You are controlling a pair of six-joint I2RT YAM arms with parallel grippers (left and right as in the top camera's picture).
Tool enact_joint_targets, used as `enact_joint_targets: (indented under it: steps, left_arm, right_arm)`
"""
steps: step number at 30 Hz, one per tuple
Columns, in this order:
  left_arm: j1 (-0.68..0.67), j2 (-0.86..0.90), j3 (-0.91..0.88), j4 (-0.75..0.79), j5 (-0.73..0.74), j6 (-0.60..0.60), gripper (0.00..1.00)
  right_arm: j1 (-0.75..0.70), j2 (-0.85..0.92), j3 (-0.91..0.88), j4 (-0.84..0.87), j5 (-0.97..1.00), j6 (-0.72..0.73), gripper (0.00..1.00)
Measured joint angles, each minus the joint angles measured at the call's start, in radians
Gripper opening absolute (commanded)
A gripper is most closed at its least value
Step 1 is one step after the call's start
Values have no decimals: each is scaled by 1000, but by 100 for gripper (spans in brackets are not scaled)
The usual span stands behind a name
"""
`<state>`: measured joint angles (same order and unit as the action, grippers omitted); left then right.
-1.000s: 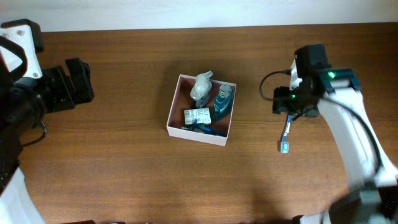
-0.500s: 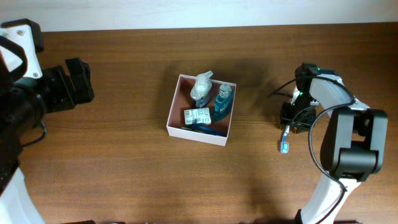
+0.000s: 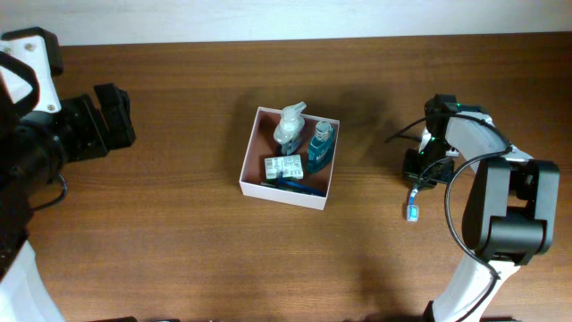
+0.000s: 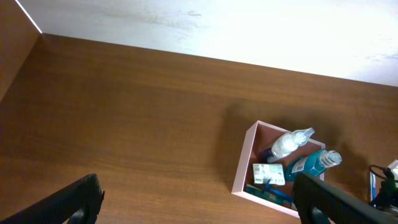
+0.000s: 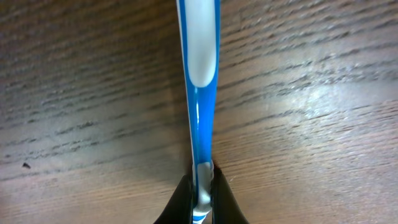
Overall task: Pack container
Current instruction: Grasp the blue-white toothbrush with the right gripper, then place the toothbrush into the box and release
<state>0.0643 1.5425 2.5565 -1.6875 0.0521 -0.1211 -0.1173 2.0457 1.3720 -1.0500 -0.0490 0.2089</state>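
My right gripper needs to move the blue-and-white toothbrush over the near edge of the green-and-white packet (image 3: 281,178) in the container. It will let go of the toothbrush there.
The container (image 3: 279,192), a square shallow box with white walls, sits mid-table and holds a clear spray bottle (image 3: 288,128), a blue bottle (image 3: 320,148), a green-and-white packet (image 3: 283,166) and a blue item (image 3: 298,186). To its right a blue-and-white toothbrush (image 3: 412,204) lies on the wood. My right gripper (image 3: 422,173) is down at its handle end and shut on it; the right wrist view shows the handle (image 5: 200,68) pinched in the gripper (image 5: 202,186). My left gripper (image 3: 114,116) hangs open at the far left, nothing between its fingers (image 4: 78,200).
The left wrist view looks across bare wood to the container (image 4: 244,175). A pale wall (image 4: 249,25) borders the table's far edge. The right arm's white links (image 3: 500,206) stretch from the front right towards the toothbrush.
My right arm has swung down over the toothbrush and its jaws have closed on the handle. The brush's head has shifted slightly. The left arm is unmoved.
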Motion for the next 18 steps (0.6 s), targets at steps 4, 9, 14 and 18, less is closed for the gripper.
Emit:
enact_joint_targets:
  steps: [4,9,14,18]
  left_arm:
    - [0,0,0,0,0,0,99]
    - [0,0,0,0,0,0,99]
    - [0,0,0,0,0,0,99]
    - [0,0,0,0,0,0,99]
  right_arm:
    - [8,-64,3,-72,-13,-1,4]
    - [69,-293,80,-156,-20,-2,4]
    - [263,-600,195,-208,-27,-3,4]
    - [513,-745,209,-206,-30,-43,4]
